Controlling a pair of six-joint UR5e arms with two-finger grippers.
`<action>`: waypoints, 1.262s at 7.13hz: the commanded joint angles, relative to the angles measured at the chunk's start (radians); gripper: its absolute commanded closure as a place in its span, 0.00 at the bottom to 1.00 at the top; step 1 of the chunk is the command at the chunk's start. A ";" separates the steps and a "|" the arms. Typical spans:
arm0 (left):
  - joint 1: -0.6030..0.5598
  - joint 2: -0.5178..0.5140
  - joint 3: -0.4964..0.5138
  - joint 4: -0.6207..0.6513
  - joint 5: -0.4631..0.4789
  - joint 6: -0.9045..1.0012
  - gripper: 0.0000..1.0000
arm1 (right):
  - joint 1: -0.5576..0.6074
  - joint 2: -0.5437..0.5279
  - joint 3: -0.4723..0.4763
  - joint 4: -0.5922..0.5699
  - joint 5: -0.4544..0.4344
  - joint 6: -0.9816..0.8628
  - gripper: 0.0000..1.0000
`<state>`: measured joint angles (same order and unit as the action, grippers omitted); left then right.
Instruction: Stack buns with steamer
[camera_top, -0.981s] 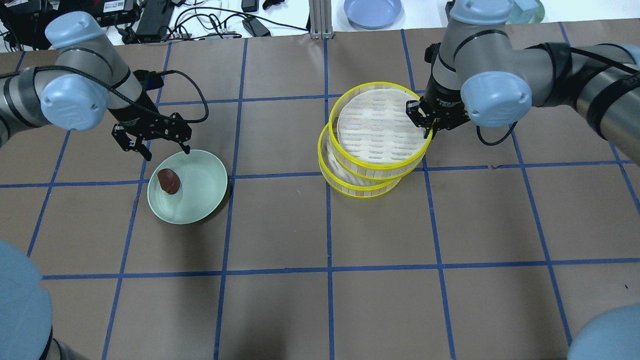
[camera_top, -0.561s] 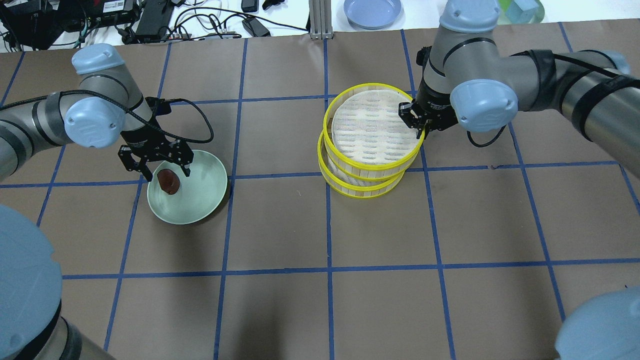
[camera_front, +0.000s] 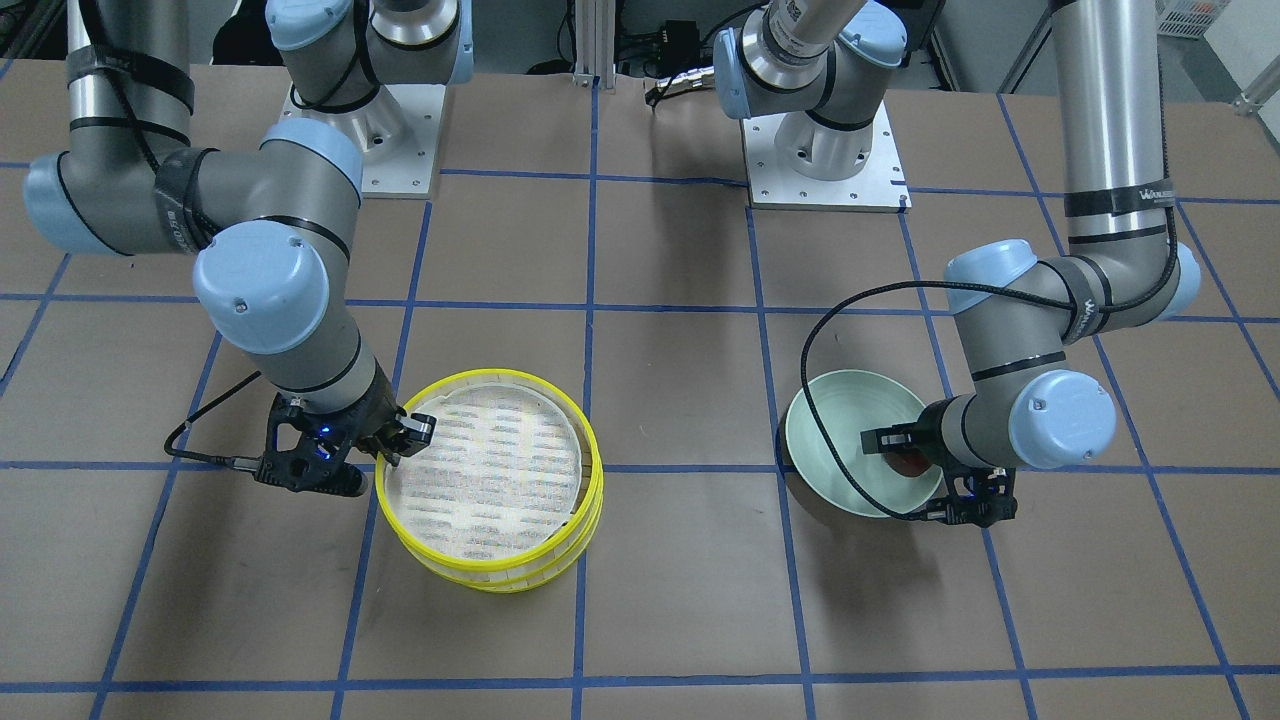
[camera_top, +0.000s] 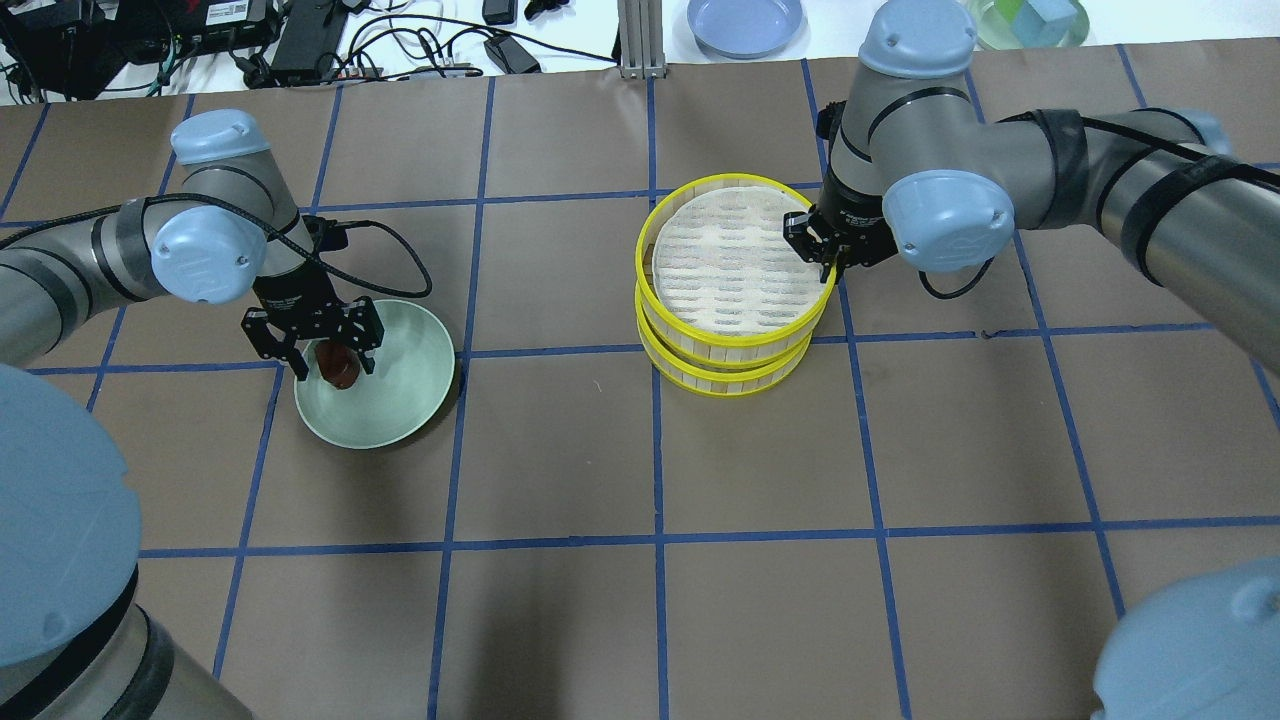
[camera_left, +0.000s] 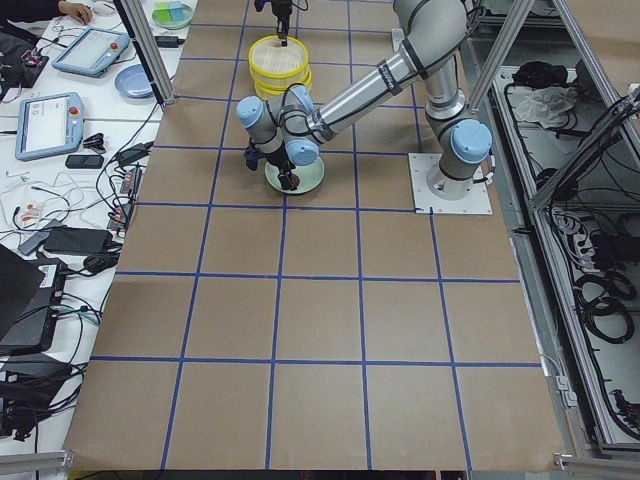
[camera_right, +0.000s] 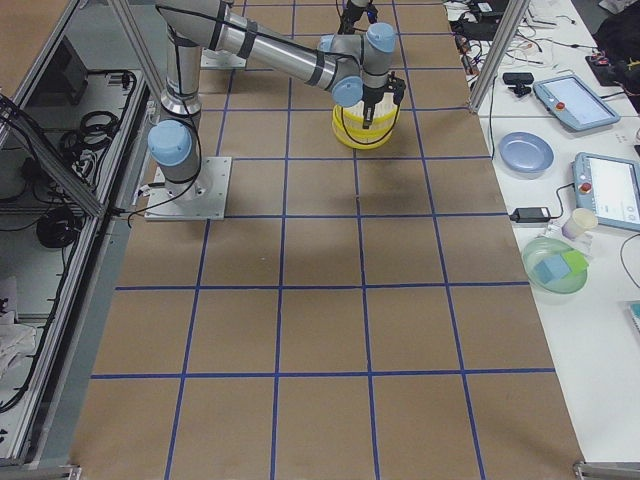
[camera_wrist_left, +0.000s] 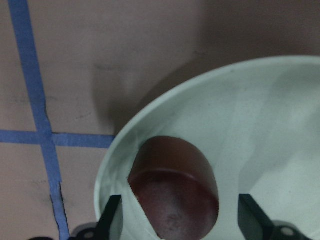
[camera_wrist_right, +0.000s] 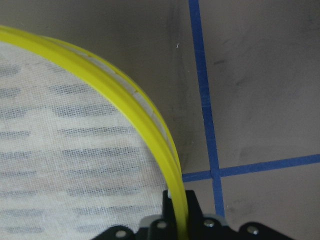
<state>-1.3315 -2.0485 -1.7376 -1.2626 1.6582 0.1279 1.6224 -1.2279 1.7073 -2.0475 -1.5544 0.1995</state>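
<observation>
I'll release the left gripper's reddish-brown bun inside the upper yellow steamer tray (camera_front: 535, 456), toward the pale green plate.
The dark reddish-brown bun (camera_top: 341, 370) lies in the pale green plate (camera_top: 405, 390) at the left. My left gripper (camera_top: 333, 366) is open and low in the plate, one finger (camera_wrist_left: 111, 220) on each side of the bun (camera_wrist_left: 175, 192), not closed on it. My right gripper (camera_top: 826, 262) is shut on the right rim of the upper yellow steamer tray (camera_top: 735, 262), which sits over the lower tray (camera_top: 730, 375), almost lined up. The rim (camera_wrist_right: 140, 105) runs between the jaws. The cream-white bun is hidden.
A blue plate (camera_top: 745, 22) and a green bowl with blocks (camera_top: 1030, 20) stand on the white bench beyond the table's far edge. Cables and electronics (camera_top: 300, 40) lie at the far left. A metal post (camera_top: 635, 35) stands at the far middle.
My left gripper came down into the plate and now straddles the brown bun. My right gripper carried the upper steamer tray to the left, nearly over the lower tray.
</observation>
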 joint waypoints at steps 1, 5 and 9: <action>0.000 -0.007 0.013 0.002 -0.006 -0.004 1.00 | 0.001 0.001 0.011 -0.003 0.028 -0.002 1.00; -0.034 0.077 0.084 -0.006 -0.139 -0.019 1.00 | 0.001 0.004 0.011 -0.003 0.033 -0.008 1.00; -0.181 0.177 0.116 0.009 -0.374 -0.291 1.00 | -0.001 0.007 0.012 -0.002 0.030 -0.005 1.00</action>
<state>-1.4594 -1.9006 -1.6415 -1.2575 1.3521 -0.0734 1.6222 -1.2217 1.7183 -2.0516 -1.5231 0.1927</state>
